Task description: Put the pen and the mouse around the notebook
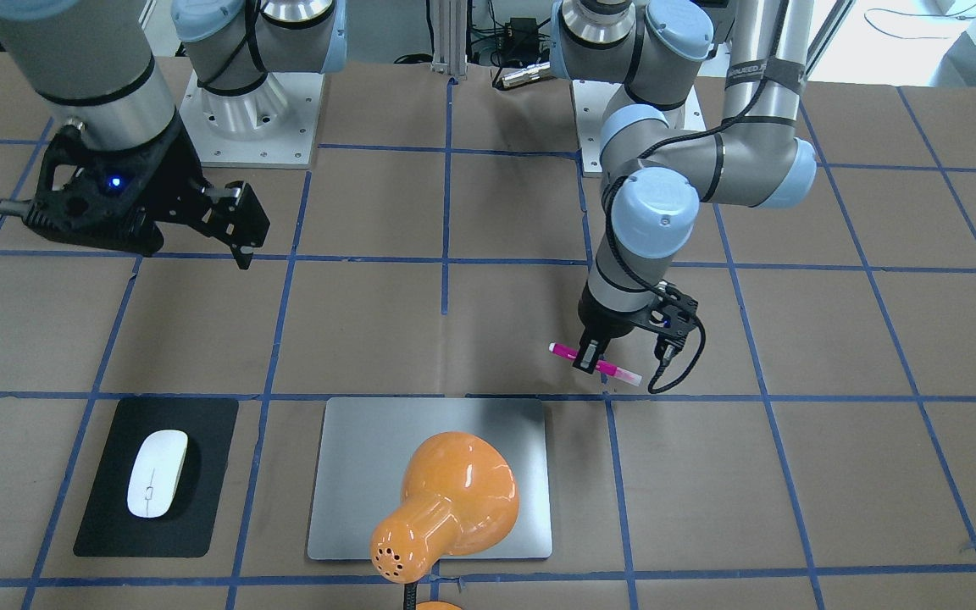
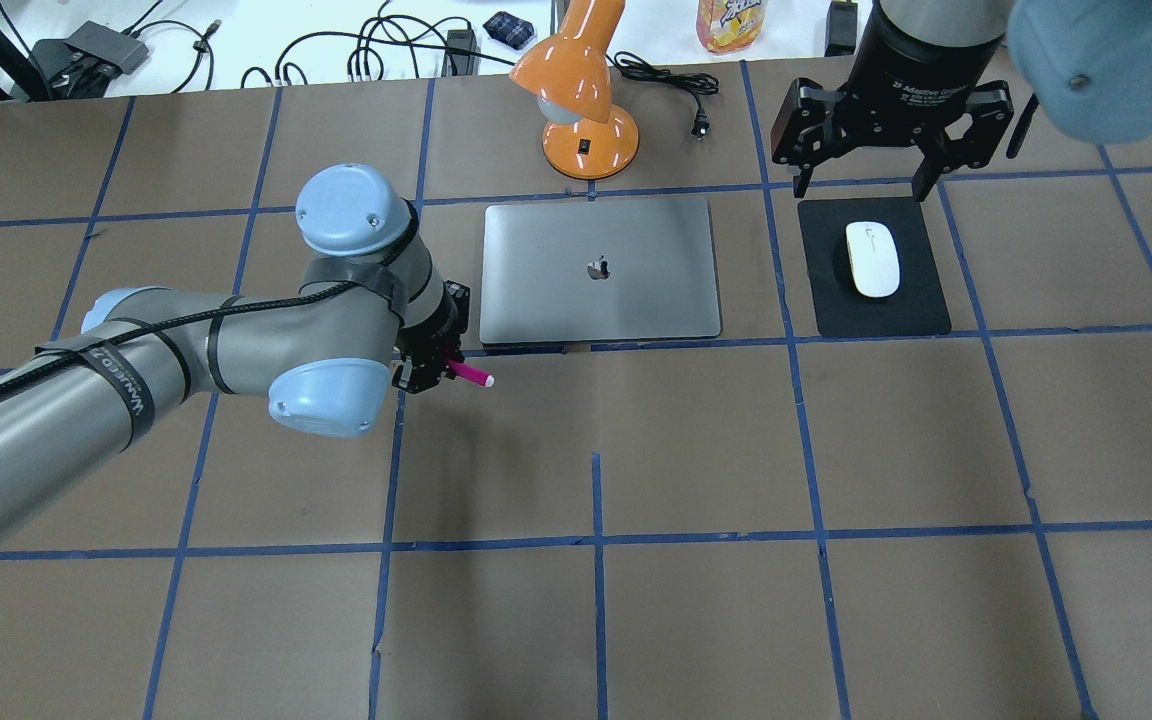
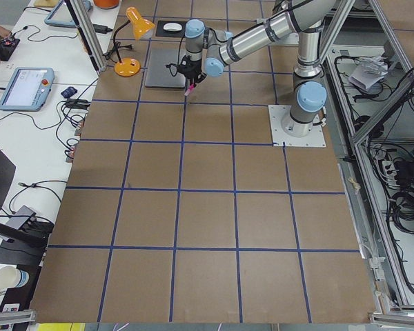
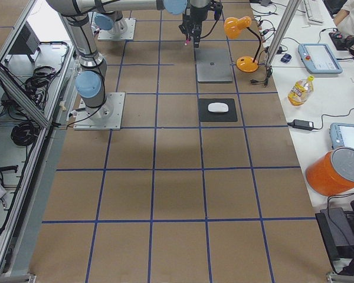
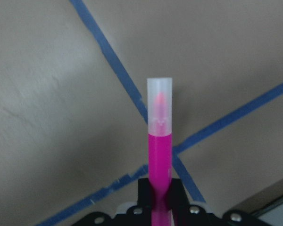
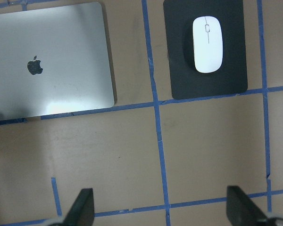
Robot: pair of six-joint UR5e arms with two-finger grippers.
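Observation:
Next, my left gripper sets the magenta pen, now just above the table near the notebook's corner, down on the bare table (image 1: pixel 445 352), in the space between the silver notebook and the end of the blue tape.
My left gripper (image 1: pixel 591 357) is shut on the magenta pen (image 1: pixel 595 363), held level just above the table near the notebook's corner; the pen (image 2: pixel 471 375) pokes out from under the wrist, and its pale cap (image 5: pixel 159 109) shows near the middle of the left wrist view. The silver notebook (image 2: pixel 600 270) lies flat at the table's far middle, also seen as the notebook (image 6: pixel 49 78). The white mouse (image 2: pixel 872 259) rests on a black mat (image 2: pixel 876 310); the mouse (image 6: pixel 207 44) is visible from the right wrist. My right gripper (image 2: pixel 864 170) hovers open, high above the table, with nothing between its fingers.
An orange desk lamp (image 2: pixel 581 95) stands behind the notebook, its shade (image 1: pixel 454 500) overhanging the notebook's far edge. Blue tape lines grid the brown table. Cables, a bottle (image 2: pixel 731 22) and tablets lie on the white bench beyond.

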